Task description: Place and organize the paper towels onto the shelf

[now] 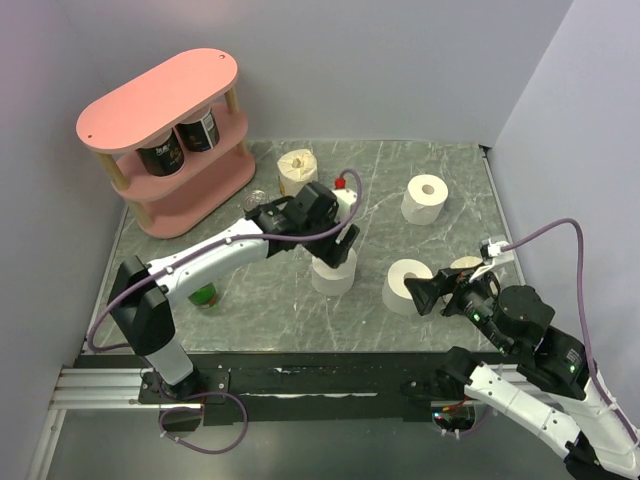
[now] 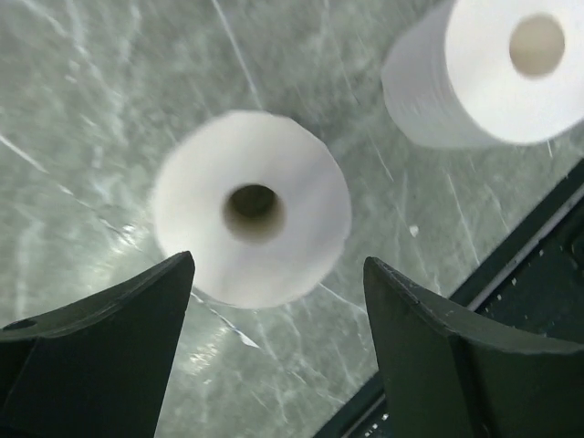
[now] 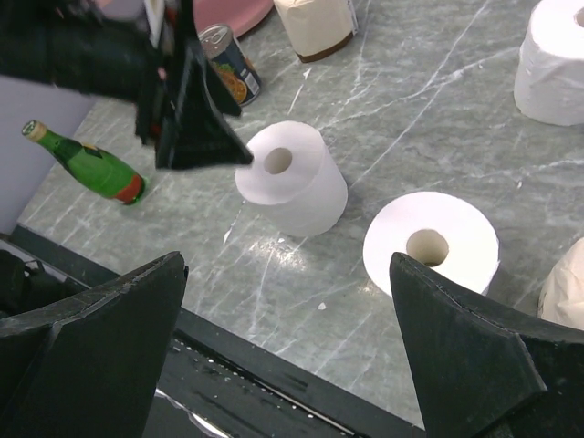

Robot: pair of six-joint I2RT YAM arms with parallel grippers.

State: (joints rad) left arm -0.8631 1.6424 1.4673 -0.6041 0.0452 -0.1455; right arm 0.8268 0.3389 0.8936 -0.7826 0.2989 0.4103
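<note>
I will close my left gripper on the top edge [image 1: 347, 268] [image 2: 315, 217] of the paper towel below it, with one finger in the center hole and one toward the black front rail.
The pink shelf [image 1: 160, 100] stands at the far left of the table. Several white paper towels stand upright on the table. My left gripper [image 1: 340, 245] hangs open just above one roll [image 1: 335, 272]; in the left wrist view that roll [image 2: 251, 208] lies just beyond the spread fingertips, gripper [image 2: 278, 263] empty, another roll [image 2: 493, 68] at the upper right. My right gripper [image 1: 425, 293] is open and empty beside a roll [image 1: 407, 285]; in the right wrist view the gripper [image 3: 287, 265] is near that roll [image 3: 431, 242], with the left arm's roll [image 3: 292, 178] farther off.
Two dark cans [image 1: 180, 145] sit on the shelf's middle tier. A green bottle [image 1: 205, 295] stands under the left arm, and a can [image 3: 230, 64] stands behind it. More rolls stand at the back [image 1: 297, 170], [image 1: 427, 198]. The black front rail [image 3: 274, 383] runs below the right gripper.
</note>
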